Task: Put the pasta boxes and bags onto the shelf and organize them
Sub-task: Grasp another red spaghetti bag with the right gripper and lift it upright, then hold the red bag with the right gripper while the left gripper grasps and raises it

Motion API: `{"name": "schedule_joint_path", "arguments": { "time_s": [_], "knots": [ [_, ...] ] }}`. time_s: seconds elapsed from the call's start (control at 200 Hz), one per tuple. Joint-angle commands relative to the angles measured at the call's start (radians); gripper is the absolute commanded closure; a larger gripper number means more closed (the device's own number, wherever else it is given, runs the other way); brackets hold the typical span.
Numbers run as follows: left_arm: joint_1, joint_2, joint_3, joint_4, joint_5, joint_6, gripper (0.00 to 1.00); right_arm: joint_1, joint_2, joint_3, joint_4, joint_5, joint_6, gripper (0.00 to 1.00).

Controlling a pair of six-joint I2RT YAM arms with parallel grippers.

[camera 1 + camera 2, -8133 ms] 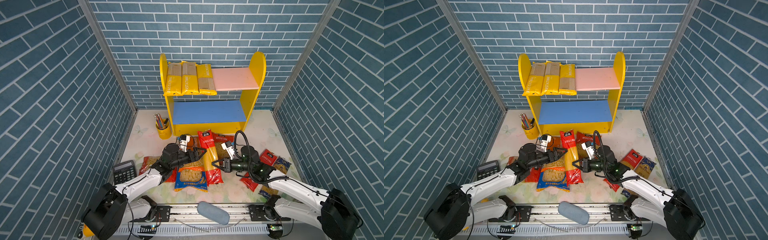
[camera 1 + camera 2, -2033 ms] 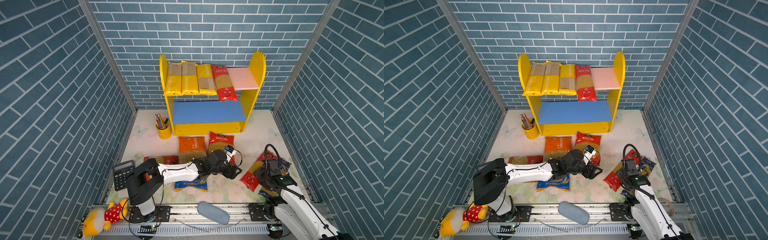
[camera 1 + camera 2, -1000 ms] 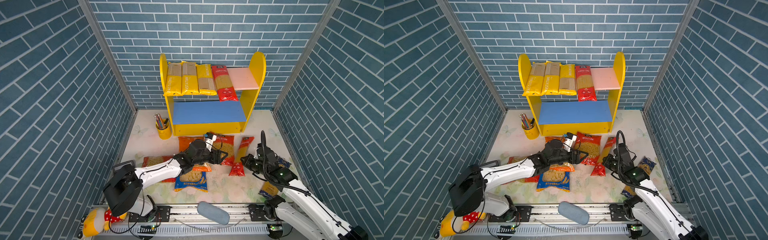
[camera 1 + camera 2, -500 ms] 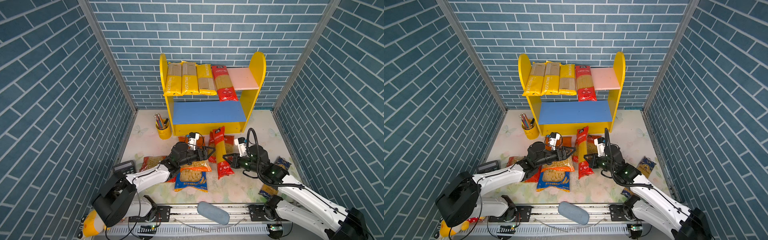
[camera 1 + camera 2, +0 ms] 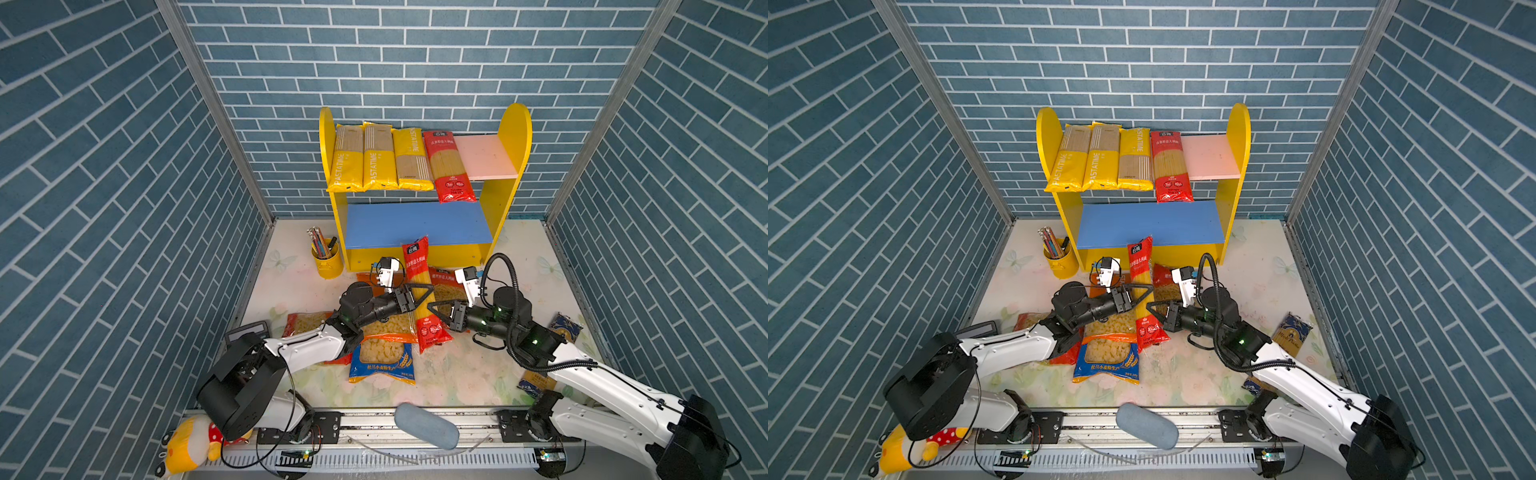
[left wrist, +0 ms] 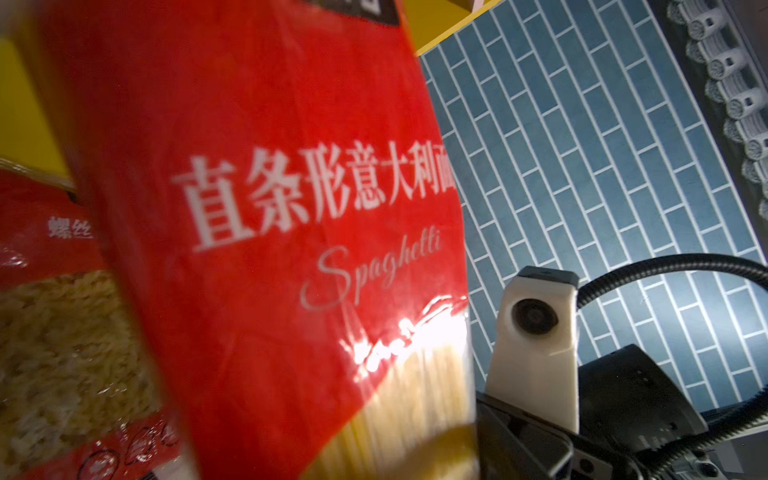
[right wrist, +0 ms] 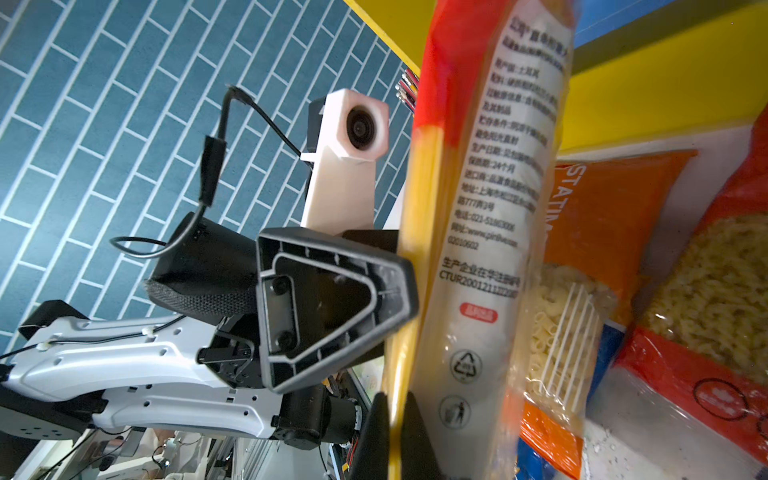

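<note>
The red spaghetti pack's edge is pinched near its middle by my right gripper, so my left gripper will hold the pack while my right gripper takes the pack's lower end (image 5: 432, 335).
A red spaghetti pack (image 5: 419, 282) (image 5: 1140, 282) stands tilted above the floor bags in front of the shelf (image 5: 515, 137). My right gripper (image 5: 430, 309) (image 7: 395, 399) is shut on its lower edge. My left gripper (image 5: 424, 291) straddles the pack's middle. One of its fingers (image 7: 332, 307) touches the pack and the other is hidden behind it. The pack (image 6: 270, 208) fills the left half of the left wrist view. On the pink upper board lie three yellow packs (image 5: 376, 160) and a second red spaghetti pack (image 5: 449, 166). The blue lower board (image 5: 415, 224) is bare.
Blue (image 5: 382, 361), orange (image 5: 386, 328) and red (image 5: 303, 324) macaroni bags lie under the left arm, and dark-blue packs (image 5: 565, 328) lie at the right. A yellow pencil cup (image 5: 326, 259) stands left of the shelf. A calculator (image 5: 245, 330) and a plush toy (image 5: 187, 446) are at the front left.
My right gripper has carried the red spaghetti pack from the right of the floor to the middle and stood it up. My left gripper has moved onto it, its jaws narrowing.
</note>
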Motion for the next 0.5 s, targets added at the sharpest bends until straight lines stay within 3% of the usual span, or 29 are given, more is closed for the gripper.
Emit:
{"name": "schedule_joint_path", "arguments": {
  "time_s": [0.0,0.125,0.18,0.285,0.495],
  "knots": [
    [0.009,-0.012,0.039,0.025,0.043,0.025,0.41,0.007,-0.066,0.011,0.224,0.013,0.001,1.0],
    [0.02,-0.034,0.041,0.007,0.053,0.038,0.59,0.004,-0.084,-0.014,0.205,0.045,0.028,1.0],
    [0.021,-0.04,0.043,0.006,0.051,0.038,0.62,0.004,-0.081,-0.022,0.206,0.059,0.043,1.0],
    [0.024,-0.049,0.06,-0.001,0.045,0.041,0.66,0.003,-0.06,-0.026,0.223,0.054,0.072,0.73],
    [0.06,-0.084,0.124,-0.039,0.021,0.056,0.75,0.022,-0.059,-0.06,0.203,0.1,0.089,0.42]
  ]
}}
